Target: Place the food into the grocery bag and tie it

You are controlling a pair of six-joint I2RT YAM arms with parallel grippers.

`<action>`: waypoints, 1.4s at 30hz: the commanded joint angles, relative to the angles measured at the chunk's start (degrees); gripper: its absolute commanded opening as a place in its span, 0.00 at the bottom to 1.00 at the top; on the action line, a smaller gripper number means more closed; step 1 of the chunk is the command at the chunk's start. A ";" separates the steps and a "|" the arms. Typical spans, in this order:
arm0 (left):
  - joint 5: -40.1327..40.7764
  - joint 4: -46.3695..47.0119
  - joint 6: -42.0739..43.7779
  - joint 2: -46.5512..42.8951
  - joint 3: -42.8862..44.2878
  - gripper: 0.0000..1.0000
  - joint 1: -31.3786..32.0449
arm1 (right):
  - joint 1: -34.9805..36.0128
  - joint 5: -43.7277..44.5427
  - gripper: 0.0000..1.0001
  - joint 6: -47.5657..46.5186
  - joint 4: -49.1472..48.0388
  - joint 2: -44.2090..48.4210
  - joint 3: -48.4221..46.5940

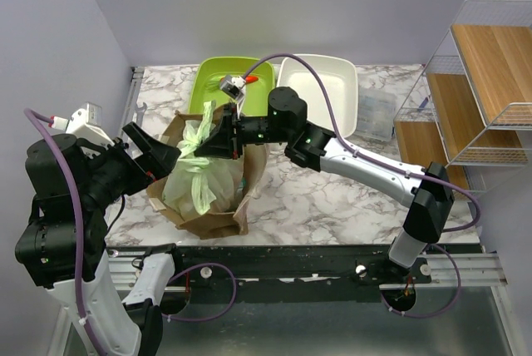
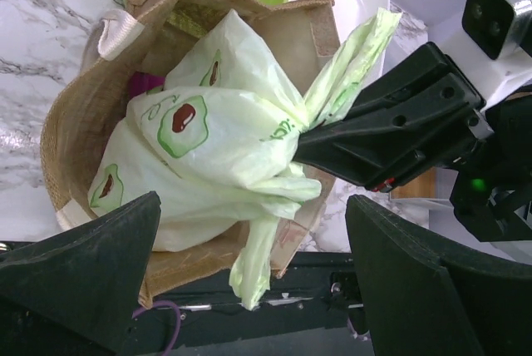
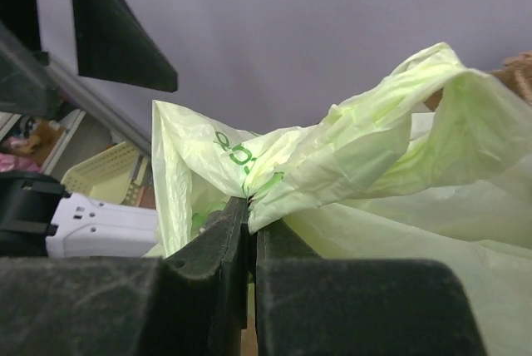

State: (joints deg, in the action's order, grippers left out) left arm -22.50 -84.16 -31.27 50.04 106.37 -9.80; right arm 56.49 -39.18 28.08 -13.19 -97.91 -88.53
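Note:
The robot's left gripper should next move to the brown burlap bag's rim (image 1: 151,189) (image 2: 51,160), on the bag's side away from the right gripper, and close there.
The pale-green grocery bag (image 1: 202,175) with avocado prints sits bunched inside a brown burlap bag (image 1: 249,175). It also shows in the left wrist view (image 2: 208,156). My right gripper (image 1: 218,141) is shut on the bag's gathered handles, seen pinched in the right wrist view (image 3: 252,202). One loose handle (image 2: 258,260) hangs down over the brown bag's near edge. My left gripper (image 1: 156,159) is open and empty, just left of the bags, with its fingers (image 2: 91,264) spread wide. The food is hidden inside the bag.
A lime-green tray (image 1: 218,73) and a white tray (image 1: 324,81) stand behind the bags. A clear plastic box (image 1: 376,116) and a wire-and-wood shelf (image 1: 474,90) are at the right. The table's dark front rail (image 1: 291,260) runs below.

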 commanded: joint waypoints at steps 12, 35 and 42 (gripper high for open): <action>1.61 2.42 -2.27 -1.79 -4.23 0.94 -0.40 | -0.05 31.20 0.01 -16.09 17.16 -2.02 -0.01; 12.38 7.90 -4.58 -4.91 -15.66 0.96 -0.41 | 1.58 37.64 0.38 -23.11 43.89 -7.35 -16.46; 19.49 9.01 -5.14 -5.85 -20.86 0.96 -0.39 | 1.56 38.82 0.73 -19.84 50.40 -4.37 -22.54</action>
State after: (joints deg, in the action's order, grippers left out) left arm -9.98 -76.82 -35.73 44.82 87.68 -9.80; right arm 57.69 -2.22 6.66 30.89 -105.73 -108.73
